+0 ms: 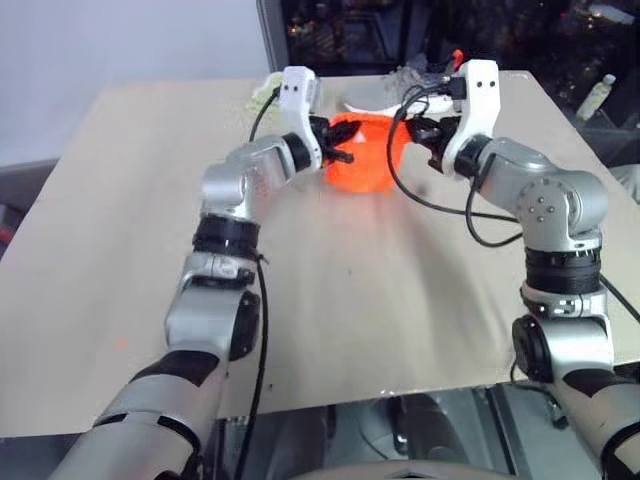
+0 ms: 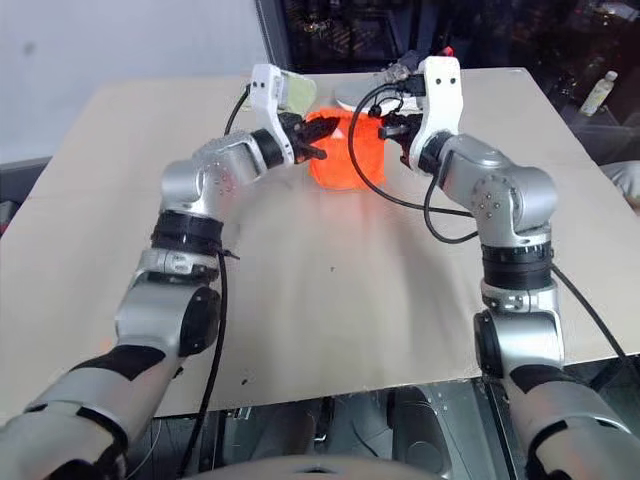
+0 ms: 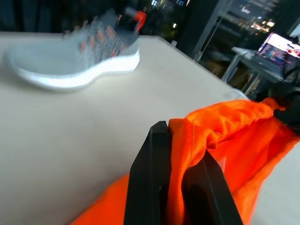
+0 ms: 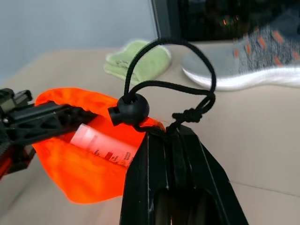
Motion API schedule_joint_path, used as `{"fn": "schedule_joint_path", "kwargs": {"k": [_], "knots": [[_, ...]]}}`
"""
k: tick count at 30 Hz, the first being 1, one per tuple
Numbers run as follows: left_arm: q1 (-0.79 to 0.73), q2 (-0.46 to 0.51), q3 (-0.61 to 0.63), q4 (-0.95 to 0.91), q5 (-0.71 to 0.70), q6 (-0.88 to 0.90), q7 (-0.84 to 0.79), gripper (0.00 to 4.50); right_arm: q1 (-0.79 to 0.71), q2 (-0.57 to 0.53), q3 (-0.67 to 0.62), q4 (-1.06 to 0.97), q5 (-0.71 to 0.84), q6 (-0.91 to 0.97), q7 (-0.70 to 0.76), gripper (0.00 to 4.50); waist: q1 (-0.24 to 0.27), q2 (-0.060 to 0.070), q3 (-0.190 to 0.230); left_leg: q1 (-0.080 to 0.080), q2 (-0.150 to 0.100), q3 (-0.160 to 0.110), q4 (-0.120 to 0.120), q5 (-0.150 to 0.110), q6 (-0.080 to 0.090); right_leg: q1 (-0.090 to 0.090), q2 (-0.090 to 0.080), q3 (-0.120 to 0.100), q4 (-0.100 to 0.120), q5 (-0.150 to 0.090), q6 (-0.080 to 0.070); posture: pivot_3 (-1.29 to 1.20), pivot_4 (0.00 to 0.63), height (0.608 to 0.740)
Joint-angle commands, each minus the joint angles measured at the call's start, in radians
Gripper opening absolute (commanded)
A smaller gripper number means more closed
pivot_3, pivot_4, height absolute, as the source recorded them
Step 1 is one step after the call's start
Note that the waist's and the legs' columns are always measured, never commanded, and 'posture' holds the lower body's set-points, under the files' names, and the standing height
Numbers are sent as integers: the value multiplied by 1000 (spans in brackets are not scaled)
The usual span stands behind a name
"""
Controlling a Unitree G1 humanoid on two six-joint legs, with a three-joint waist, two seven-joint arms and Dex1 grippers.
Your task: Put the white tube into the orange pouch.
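Note:
I should release the orange pouch from my right gripper on the bare middle of the table [image 1: 358,219], nearer than the shoe. The pouch now hangs over the far middle.
The orange pouch [image 1: 362,150] hangs between my two grippers over the far middle of the table, its mouth held open. My left gripper [image 3: 180,136] is shut on the rim fabric at the pouch's left side. On the right side, my right gripper [image 4: 168,133] is shut on the rim where the black cord [image 4: 187,51] and its round toggle [image 4: 132,110] sit. The white tube [image 4: 105,145], with faint printed markings, lies slanted inside the pouch, and its lower end is hidden by my right gripper's fingers. In the right wrist view the left gripper [image 4: 42,122] shows at the pouch's other edge.
A grey shoe [image 3: 75,56] with a white sole stands on the table [image 1: 350,300] behind the pouch. A folded light-green cloth [image 4: 138,63] lies at the far left of it. A small pale bottle [image 1: 597,97] sits beyond the table's right edge.

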Motion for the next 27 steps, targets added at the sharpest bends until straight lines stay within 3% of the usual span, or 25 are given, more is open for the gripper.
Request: {"fn": "schedule_joint_path", "kwargs": {"k": [1, 4, 7, 11, 19, 23, 26, 27], "knots": [[-99, 29, 109, 107, 26, -111, 122, 19, -38, -68, -51, 28, -101, -85, -28, 0, 2, 0, 0, 0, 0, 0, 1, 0, 0, 0, 0, 0, -1, 0, 0, 0, 150, 740], [-97, 26, 11, 84, 68, -127, 22, 19, -68, -57, -58, 31, -87, -131, 10, 0, 2, 0, 0, -1, -4, 1, 3, -2, 4, 0, 0, -2, -1, 0, 0, 0, 150, 740], [-133, 22, 61, 141, 85, -251, 100, 19, -93, -97, -44, 71, -160, -206, 0, 0, 1, 0, 0, -1, -3, 0, 3, 0, 0, 0, 0, -1, -1, 0, 0, 0, 150, 740], [-85, 44, 34, 64, 86, -275, 35, 19, -15, -114, -32, -37, -154, -205, 38, 0, 2, 0, 0, -3, -3, -1, 2, 0, 0, 0, 0, -2, -1, 0, 0, 0, 150, 740], [421, 50, -150, -435, 147, -203, -17, 19, 403, -125, 132, -330, -189, -130, 52, 0, -1, 2, -3, -1, 0, 2, 0, -2, 2, -1, -1, 2, -2, 0, 0, 0, 150, 740], [559, 40, -162, -595, 128, -132, 15, 19, 561, -175, 182, -444, -222, -125, 83, 0, 8, 2, -2, -1, 0, 2, 5, -4, 7, -1, -1, 2, -2, 0, 0, 0, 150, 740], [581, 52, -142, -656, 104, -81, 20, 0, 637, -229, 177, -525, -228, -118, 115, 819, 20, 1, -2, 8, 0, 0, 6, -5, 7, 10, -1, 0, -3, 1, 2, 0, 150, 740], [583, 60, -144, -661, 108, -81, 13, 0, 650, -252, 185, -543, -234, -116, 128, 1308, 22, 1, -2, 16, 0, 0, 5, -5, 7, 18, 0, 0, -5, 1, 2, 0, 150, 740]]}}
